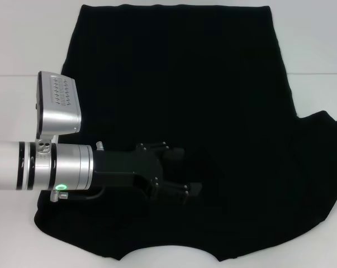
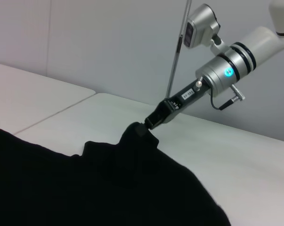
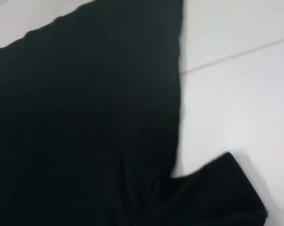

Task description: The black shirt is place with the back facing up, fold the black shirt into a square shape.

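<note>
Next, my left gripper grips the black shirt at the outer shoulder edge [image 1: 39,202], on the side opposite the sleeve in my right gripper.
The black shirt [image 1: 213,100] lies spread on the white table [image 1: 23,44], plain side up, with no lettering showing. My left gripper [image 1: 190,170] reaches in from the left, low over the shirt's near middle, with its fingers spread and nothing between them. The left wrist view shows my right gripper [image 2: 149,123] shut on a bunched edge of the shirt [image 2: 132,155] at the sleeve and lifting it slightly off the table. In the head view that sleeve [image 1: 324,131] lies at the right edge. The right wrist view looks down on the shirt's body and sleeve [image 3: 85,117].
White table surface [image 1: 319,44] shows on both sides of the shirt, with a seam line across it [image 3: 236,55]. A grey wall [image 2: 109,42] stands behind the table. The shirt's collar cut-out [image 1: 168,258] is at the near edge.
</note>
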Robot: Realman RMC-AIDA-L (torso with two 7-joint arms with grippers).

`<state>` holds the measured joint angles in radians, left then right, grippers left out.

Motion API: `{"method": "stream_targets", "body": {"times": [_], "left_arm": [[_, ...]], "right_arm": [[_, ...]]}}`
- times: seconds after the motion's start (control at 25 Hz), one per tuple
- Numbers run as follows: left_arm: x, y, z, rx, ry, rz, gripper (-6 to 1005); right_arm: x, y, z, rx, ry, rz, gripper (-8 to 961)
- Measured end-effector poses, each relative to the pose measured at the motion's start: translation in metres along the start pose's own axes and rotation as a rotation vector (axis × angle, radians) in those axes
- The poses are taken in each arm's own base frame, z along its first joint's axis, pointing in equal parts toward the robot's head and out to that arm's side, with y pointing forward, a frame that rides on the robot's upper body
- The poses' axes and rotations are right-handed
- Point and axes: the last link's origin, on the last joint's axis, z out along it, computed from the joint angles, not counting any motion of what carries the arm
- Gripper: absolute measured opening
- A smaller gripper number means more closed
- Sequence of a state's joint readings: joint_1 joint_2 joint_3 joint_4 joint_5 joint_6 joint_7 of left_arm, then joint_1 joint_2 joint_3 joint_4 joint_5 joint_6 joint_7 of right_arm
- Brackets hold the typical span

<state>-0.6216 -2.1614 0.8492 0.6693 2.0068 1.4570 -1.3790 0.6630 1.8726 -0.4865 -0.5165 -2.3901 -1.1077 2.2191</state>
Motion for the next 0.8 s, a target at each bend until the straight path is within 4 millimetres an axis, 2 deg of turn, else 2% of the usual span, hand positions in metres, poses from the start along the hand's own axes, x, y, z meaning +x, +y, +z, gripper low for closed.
{"method": "stream_targets", "body": {"times": [0.12, 0.32, 0.6, 0.8], "left_arm": [[-0.001, 0.0, 0.0, 0.0, 0.003, -0.006, 947], [-0.001, -0.001, 0.002, 0.007, 0.001, -0.013, 945], [-0.001, -0.002, 0.002, 0.009, 0.0, -0.015, 941], [-0.001, -0.005, 0.001, 0.03, -0.003, -0.015, 938]], "right_arm": [[-0.01, 0.008, 0.002, -0.015, -0.007, -0.024, 66], [-0.023, 0.036, 0.01, -0.083, 0.009, -0.092, 79], [-0.022, 0.096, 0.039, -0.183, 0.153, -0.235, 97], [-0.021, 0.132, 0.046, -0.257, 0.222, -0.342, 111]]}}
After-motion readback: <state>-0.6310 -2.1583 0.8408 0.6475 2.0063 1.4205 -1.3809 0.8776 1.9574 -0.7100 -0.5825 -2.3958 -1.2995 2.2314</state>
